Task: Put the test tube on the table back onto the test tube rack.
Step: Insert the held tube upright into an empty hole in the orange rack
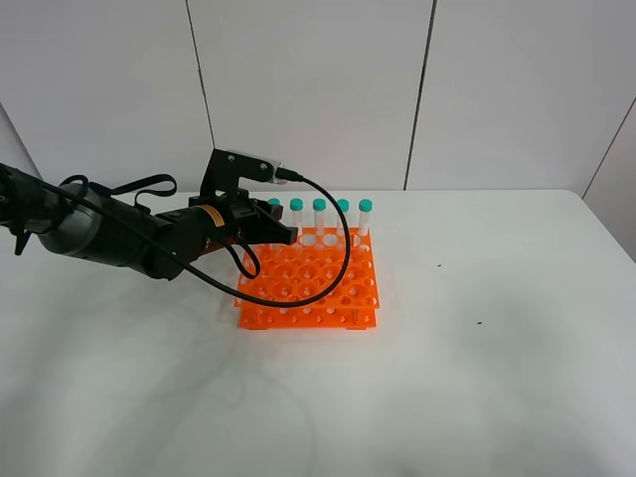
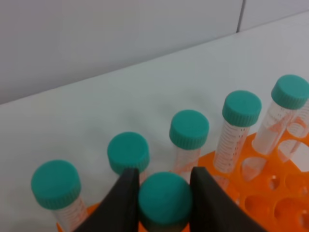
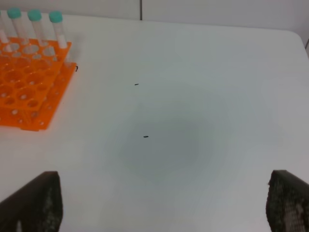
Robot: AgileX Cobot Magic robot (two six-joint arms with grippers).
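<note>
I should set the test tube down with my left gripper in the orange rack hole (image 1: 272,235) (image 2: 163,220) just in front of the back row.
My left gripper (image 1: 282,235) reaches over the back left part of the orange test tube rack (image 1: 310,285). In the left wrist view the gripper (image 2: 163,194) is shut on the teal cap of a test tube (image 2: 164,202), held upright just in front of the back row. The tube's body is hidden, so I cannot tell whether its tip sits in a hole. Several like tubes (image 2: 189,129) stand in the rack's back row (image 1: 343,211). My right gripper (image 3: 164,205) is open and empty above the bare white table (image 3: 203,96). It does not show in the exterior view.
In the right wrist view the rack (image 3: 29,84) lies apart from the right gripper, with three tubes (image 3: 34,18) showing at its far edge. A black cable (image 1: 338,258) loops from the left wrist over the rack. Small dark specks (image 3: 146,137) dot the table.
</note>
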